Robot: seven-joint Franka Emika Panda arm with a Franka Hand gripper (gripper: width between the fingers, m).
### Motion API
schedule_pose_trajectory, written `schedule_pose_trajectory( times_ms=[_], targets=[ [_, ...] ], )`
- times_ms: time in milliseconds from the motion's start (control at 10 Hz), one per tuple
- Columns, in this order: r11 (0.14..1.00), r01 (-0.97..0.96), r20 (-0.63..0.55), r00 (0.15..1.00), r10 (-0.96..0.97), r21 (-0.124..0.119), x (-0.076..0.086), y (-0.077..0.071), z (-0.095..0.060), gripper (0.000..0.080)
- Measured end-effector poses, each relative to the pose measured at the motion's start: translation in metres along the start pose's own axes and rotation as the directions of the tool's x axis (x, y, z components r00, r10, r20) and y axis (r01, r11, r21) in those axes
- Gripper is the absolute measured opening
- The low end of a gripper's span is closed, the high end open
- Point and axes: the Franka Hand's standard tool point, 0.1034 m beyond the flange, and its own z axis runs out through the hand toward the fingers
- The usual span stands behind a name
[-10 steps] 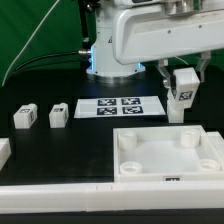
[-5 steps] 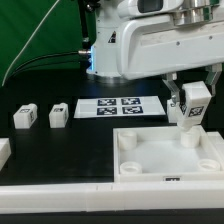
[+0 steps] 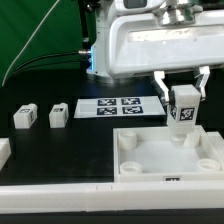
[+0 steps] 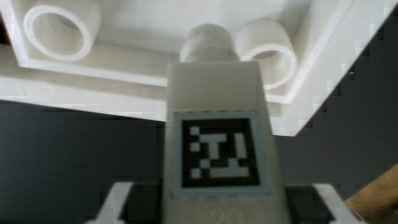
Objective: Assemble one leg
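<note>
I should release the white leg in the panel's front corner hole [image 3: 208,164] [image 4: 267,52], the one farthest from the legs on the table.
My gripper [image 3: 183,92] is shut on a white square-section leg [image 3: 183,108] with a black-and-white tag. It holds the leg upright above the far right corner of the large white square panel [image 3: 165,160]. In the wrist view the leg [image 4: 219,130] fills the middle between my fingers [image 4: 139,202], and its round tip points at a corner hole [image 4: 267,50] of the panel [image 4: 143,75]. Two more legs [image 3: 24,117] [image 3: 58,114] lie on the table at the exterior view's left.
The marker board [image 3: 120,106] lies on the black table behind the panel. A white part [image 3: 3,152] sits at the left edge. A long white strip [image 3: 60,198] runs along the front edge. The arm's white body [image 3: 160,45] hangs over the back.
The gripper with the leg has shifted slightly toward the exterior camera and come to stand more upright near the panel's far right corner.
</note>
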Motion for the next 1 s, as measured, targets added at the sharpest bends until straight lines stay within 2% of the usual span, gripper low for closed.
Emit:
schedule_pose_trajectory(
  times_ms=[100,600,1000],
  targets=[
    [1.000,0.003,-0.011,1.000,-0.002,0.001,0.006,-0.002,-0.001,0.0294],
    [1.000,0.014,-0.022,1.000,-0.013,0.022,0.022,-0.018,0.022,0.0294],
    [0.999,0.029,-0.012,1.000,-0.028,0.034,0.018,-0.031,0.031,0.0294]
  ],
)
